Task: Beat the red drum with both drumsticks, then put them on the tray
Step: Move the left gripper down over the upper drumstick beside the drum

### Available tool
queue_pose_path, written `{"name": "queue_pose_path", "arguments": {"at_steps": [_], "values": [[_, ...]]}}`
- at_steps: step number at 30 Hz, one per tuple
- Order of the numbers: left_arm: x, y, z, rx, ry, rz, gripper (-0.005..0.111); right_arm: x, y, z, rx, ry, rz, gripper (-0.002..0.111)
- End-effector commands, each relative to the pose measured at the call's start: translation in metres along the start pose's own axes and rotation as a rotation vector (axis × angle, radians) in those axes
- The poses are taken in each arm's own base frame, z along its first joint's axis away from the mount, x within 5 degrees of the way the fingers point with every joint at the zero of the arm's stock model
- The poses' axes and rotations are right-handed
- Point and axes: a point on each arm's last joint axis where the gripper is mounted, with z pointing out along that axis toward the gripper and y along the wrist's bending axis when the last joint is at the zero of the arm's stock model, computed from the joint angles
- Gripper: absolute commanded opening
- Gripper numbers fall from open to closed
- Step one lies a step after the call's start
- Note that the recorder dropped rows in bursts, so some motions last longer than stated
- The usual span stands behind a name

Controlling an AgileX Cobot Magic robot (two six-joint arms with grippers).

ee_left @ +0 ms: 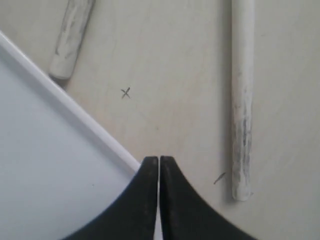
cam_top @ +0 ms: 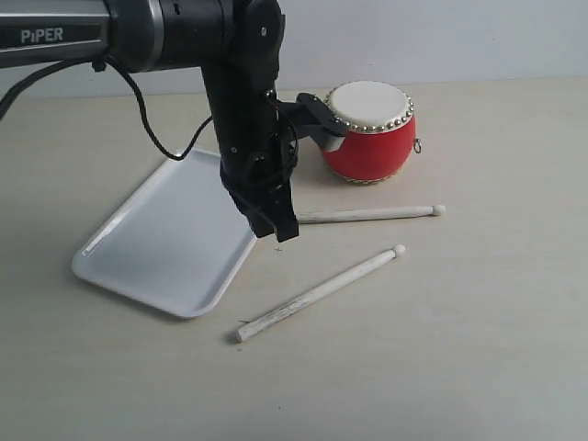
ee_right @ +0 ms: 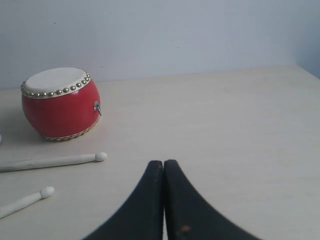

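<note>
My left gripper needs to close near the butt end (cam_top: 310, 218) (ee_left: 73, 25), beside the white tray, of the drumstick that lies just in front of the red drum.
The red drum (cam_top: 370, 130) (ee_right: 60, 102) stands upright at the back of the table. Both drumsticks lie loose on the table: one (cam_top: 367, 215) (ee_right: 55, 161) just in front of the drum, the other (cam_top: 317, 292) (ee_right: 25, 200) nearer the front, slanted. The white tray (cam_top: 165, 239) (ee_left: 50, 165) lies to their left. My left gripper (cam_top: 280, 230) (ee_left: 159, 159) points down over the tray's right rim, shut and holding nothing, with one stick's butt end (ee_left: 242, 100) beside it and another butt end (ee_left: 72, 35) farther off. My right gripper (ee_right: 163, 162) is shut and holding nothing, high over bare table to the right of the drum; the exterior view does not show it.
The left arm (cam_top: 239, 92) reaches in from the upper left, and its wrist hides part of the drum's left side. A pale wall (ee_right: 175, 30) runs behind the table. A small pencilled cross (ee_left: 125, 92) marks the table beside the tray rim.
</note>
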Motion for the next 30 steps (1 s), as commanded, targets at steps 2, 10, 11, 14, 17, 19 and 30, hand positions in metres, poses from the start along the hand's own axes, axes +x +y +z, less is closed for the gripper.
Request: {"name": "queue_pose_path", "arguments": {"at_steps": [2, 10, 11, 14, 17, 19, 30], "values": [[-0.006, -0.002, 0.004, 0.025, -0.032, -0.011, 0.031, 0.001, 0.000, 0.000, -0.003, -0.006, -0.007, 0.000], [-0.009, -0.008, 0.004, 0.072, -0.060, -0.033, 0.057, 0.001, 0.000, 0.000, -0.003, -0.006, -0.007, 0.000], [-0.010, -0.007, 0.004, 0.066, -0.070, -0.030, 0.057, 0.001, 0.000, 0.000, -0.003, -0.006, -0.007, 0.000], [-0.014, -0.002, 0.003, 0.011, -0.118, 0.013, 0.057, 0.001, 0.000, 0.000, -0.003, -0.006, -0.007, 0.000], [-0.018, 0.003, 0.003, -0.056, -0.155, 0.101, 0.056, 0.001, 0.000, 0.000, -0.003, -0.006, -0.007, 0.000], [-0.020, 0.007, 0.002, -0.104, -0.163, 0.138, 0.056, 0.001, 0.000, 0.000, -0.003, -0.006, -0.007, 0.000], [-0.055, 0.034, 0.015, -0.119, -0.108, 0.155, 0.056, 0.001, 0.000, 0.000, -0.003, -0.006, -0.007, 0.000]]}}
